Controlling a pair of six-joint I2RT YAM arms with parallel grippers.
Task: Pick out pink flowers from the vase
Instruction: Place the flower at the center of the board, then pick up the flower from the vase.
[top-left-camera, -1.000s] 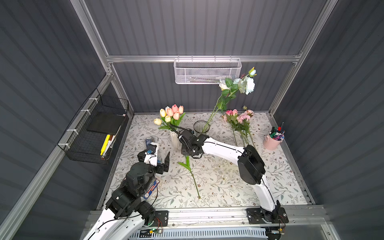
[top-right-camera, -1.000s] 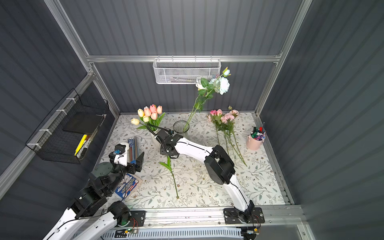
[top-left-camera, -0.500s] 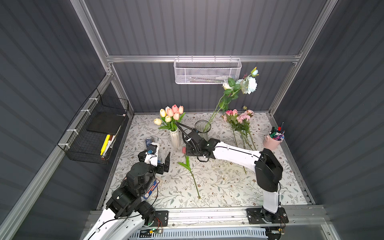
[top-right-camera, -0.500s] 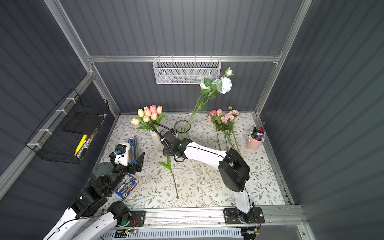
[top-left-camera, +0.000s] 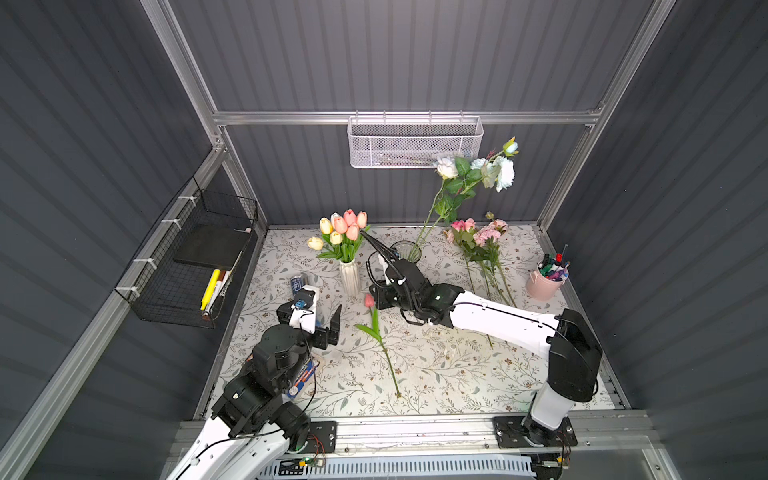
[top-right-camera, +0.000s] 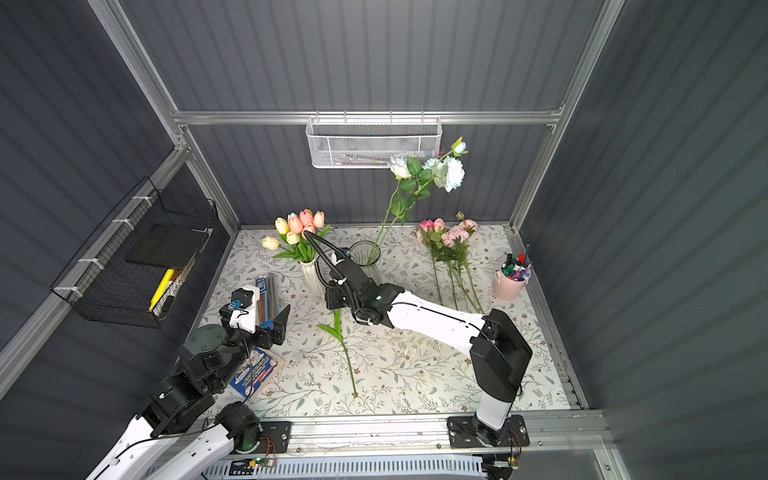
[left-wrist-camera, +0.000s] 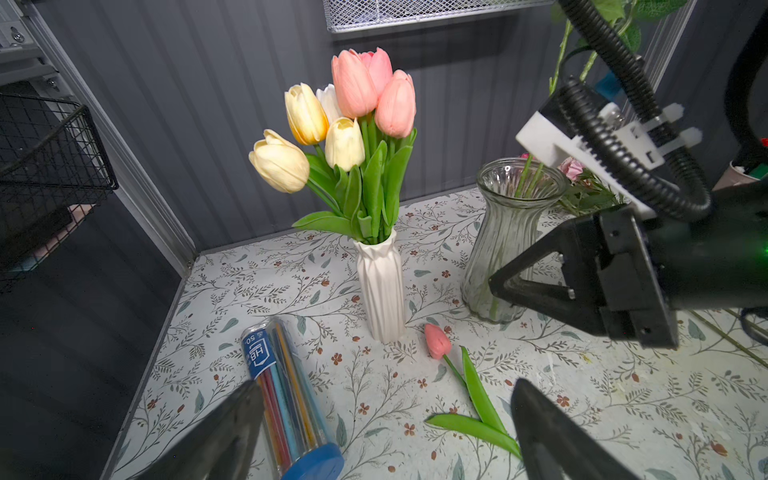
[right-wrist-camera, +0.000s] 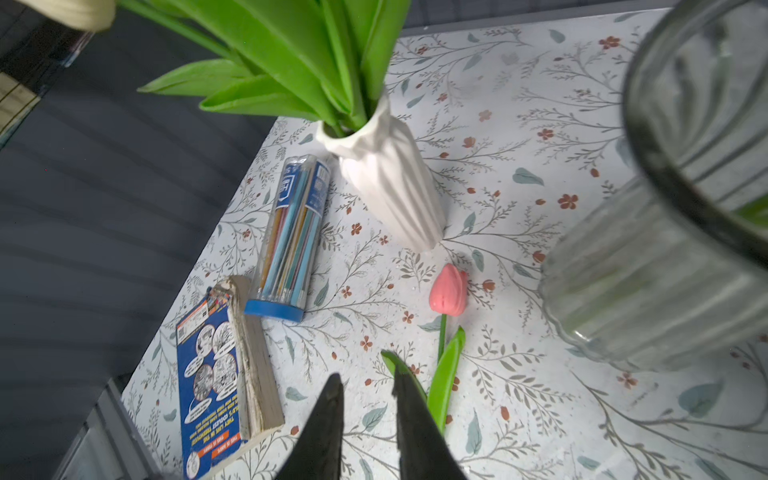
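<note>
Next, my right gripper closes on the stem (top-left-camera: 353, 240) of the lowest pink tulip in the white ribbed vase, just below its bloom.
Four pink tulips (top-left-camera: 351, 222) stand with yellow and white ones in a white ribbed vase (top-left-camera: 350, 280). One more pink tulip (top-left-camera: 369, 300) lies on the table in front of that vase, its stem running toward the front edge. My right gripper (top-left-camera: 380, 300) hovers well above the table near its bloom, jaws narrowly open and empty; in the right wrist view the fingertips (right-wrist-camera: 334, 380) frame bare table next to the tulip's leaf (right-wrist-camera: 444, 374). My left gripper (left-wrist-camera: 386, 415) stands wide open and empty, left of the lying tulip (left-wrist-camera: 437, 340). Pink roses (top-left-camera: 478, 237) lie at the back right.
A glass vase (top-left-camera: 405, 249) holding white and pale blue roses stands behind my right wrist. A tube of pencils (left-wrist-camera: 286, 395) and a book (right-wrist-camera: 212, 374) lie at the left. A pink cup of markers (top-left-camera: 544, 284) sits at the right edge. Wire baskets (top-left-camera: 195, 257) hang on the walls.
My right arm's elbow swung to the right and the gripper drew back a little from the white vase, uncovering the lying tulip's bloom. The left arm has not moved.
</note>
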